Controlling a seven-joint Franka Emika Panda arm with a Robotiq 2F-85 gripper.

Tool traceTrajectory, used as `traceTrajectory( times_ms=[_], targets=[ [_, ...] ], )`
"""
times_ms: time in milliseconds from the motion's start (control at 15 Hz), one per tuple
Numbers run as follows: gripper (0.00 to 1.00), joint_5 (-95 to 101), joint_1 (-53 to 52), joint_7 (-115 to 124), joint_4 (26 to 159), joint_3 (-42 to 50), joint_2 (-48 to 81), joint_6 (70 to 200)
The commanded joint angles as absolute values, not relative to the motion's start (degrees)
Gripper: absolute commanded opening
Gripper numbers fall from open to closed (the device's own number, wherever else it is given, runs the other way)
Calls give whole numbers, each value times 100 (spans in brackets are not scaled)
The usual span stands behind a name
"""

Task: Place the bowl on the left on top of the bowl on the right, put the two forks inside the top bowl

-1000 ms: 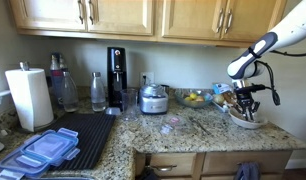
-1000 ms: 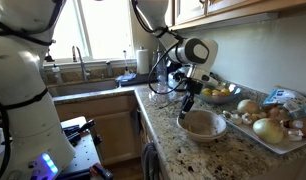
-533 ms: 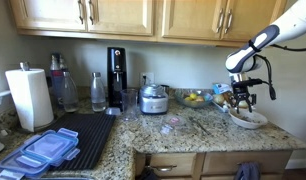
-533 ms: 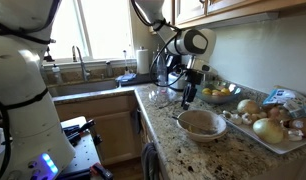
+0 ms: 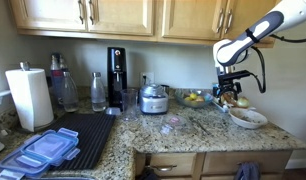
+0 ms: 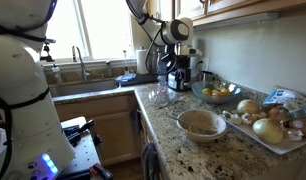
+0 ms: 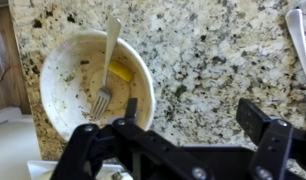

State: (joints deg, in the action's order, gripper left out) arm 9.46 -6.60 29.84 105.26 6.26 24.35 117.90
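Note:
The robot's gripper will next move to the narrow part of the handle (image 5: 202, 122) of the fork that lies on the counter beside the white bowl, and close there.
A white bowl (image 7: 65, 66) stands on the granite counter and shows in both exterior views (image 5: 248, 118) (image 6: 201, 124). One fork (image 7: 106, 62) lies in it, tines down, beside a yellow scrap. A second bowl sits under it. A second fork (image 7: 298, 42) lies on the counter at the wrist view's top right edge. My gripper (image 7: 193, 115) hangs open and empty above the counter just beside the bowl. In an exterior view, the gripper (image 5: 229, 95) is raised above the counter, up and to the left of the bowl.
A glass fruit bowl (image 5: 196, 98) and a tray of onions (image 6: 273, 128) stand close to the bowl. Along the counter are a soda maker (image 5: 116, 75), a metal pot (image 5: 153, 98), bottles, a paper towel roll (image 5: 30, 97) and blue containers (image 5: 38, 150).
The jaws have gone from nearly shut to wide open. The gripper has risen from just over the bowl and drawn away from it, with one fork left lying in the bowl.

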Motion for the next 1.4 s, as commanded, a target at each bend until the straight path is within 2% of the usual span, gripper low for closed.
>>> traceTrajectory(
  times_ms=[0,667,1333],
  targets=[
    [100,1212,-815,2962,10802,480,2448,12567],
    [100,1148,-1114,2492,10625,261,3266,13851],
    [100,1057,-1299,2115,10449,202,3809,14291]
  ],
)
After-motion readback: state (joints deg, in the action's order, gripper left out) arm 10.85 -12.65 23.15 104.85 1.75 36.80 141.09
